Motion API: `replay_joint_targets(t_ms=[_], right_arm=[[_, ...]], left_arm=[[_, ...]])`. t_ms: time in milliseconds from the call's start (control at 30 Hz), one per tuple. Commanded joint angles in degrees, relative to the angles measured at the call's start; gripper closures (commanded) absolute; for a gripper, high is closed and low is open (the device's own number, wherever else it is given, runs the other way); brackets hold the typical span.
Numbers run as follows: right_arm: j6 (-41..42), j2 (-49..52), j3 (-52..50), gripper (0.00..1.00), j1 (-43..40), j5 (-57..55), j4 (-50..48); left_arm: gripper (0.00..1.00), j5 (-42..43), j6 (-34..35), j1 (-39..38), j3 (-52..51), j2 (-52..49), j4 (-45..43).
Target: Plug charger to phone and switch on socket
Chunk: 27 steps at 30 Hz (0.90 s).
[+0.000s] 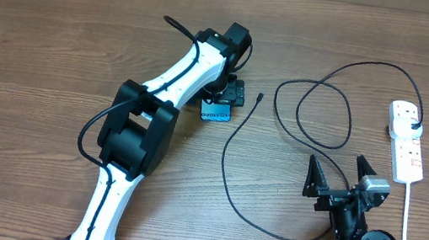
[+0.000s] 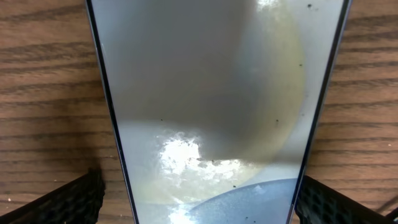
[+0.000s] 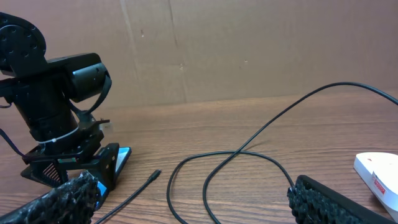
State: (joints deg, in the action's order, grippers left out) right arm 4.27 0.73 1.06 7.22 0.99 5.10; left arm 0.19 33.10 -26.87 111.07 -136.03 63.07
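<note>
I can see that my left gripper's fingers leave a gap at one edge of the phone, so next I close my left gripper on both edges (image 2: 302, 173) before lifting the phone.
The phone (image 1: 216, 114) lies flat on the wooden table, mostly under my left gripper (image 1: 224, 98). In the left wrist view the phone (image 2: 205, 93) fills the frame, and my left gripper (image 2: 199, 208) stands open with one finger on each side of it. The charger (image 1: 231, 152) is a thin black cable in loose loops, and its black connector (image 1: 261, 98) lies just right of the phone. Its other end runs to the socket (image 1: 408, 149), a white power strip at the far right. My right gripper (image 1: 340, 177) is open and holds nothing, near the cable's front loop. The connector (image 3: 154, 176) also shows in the right wrist view.
My left arm (image 1: 145, 127) stretches diagonally from the front left to the phone. The socket's thick white cord (image 1: 408, 234) runs down toward the front edge, right of my right arm. A brown wall (image 3: 249, 50) stands behind the table.
</note>
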Motion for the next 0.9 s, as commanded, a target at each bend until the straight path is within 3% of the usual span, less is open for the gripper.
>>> replay_joint_targets(t_ms=[0,333,667,867], right_arm=[[0.17,-0.57,-0.61,0.00,0.22,-0.79,-0.37],[0.17,-0.57,-0.61,0.00,0.22,-0.79,-0.37],[0.17,-0.57,-0.61,0.00,0.22,-0.76,-0.37],[0.17,-0.57,-0.61,0.00,0.22,-0.79,-0.37]], left_arm=[[0.00,-2.14,1.01,0.31,0.13,-2.78,-0.11],[0.04,-2.05,-0.79,0.22,0.13,-3.37,-3.72],[0.21,-2.03,-0.74,0.22,0.09,-3.39,-4.39],[0.26,-2.03,-0.72,0.22,0.09,-3.39,-4.39]])
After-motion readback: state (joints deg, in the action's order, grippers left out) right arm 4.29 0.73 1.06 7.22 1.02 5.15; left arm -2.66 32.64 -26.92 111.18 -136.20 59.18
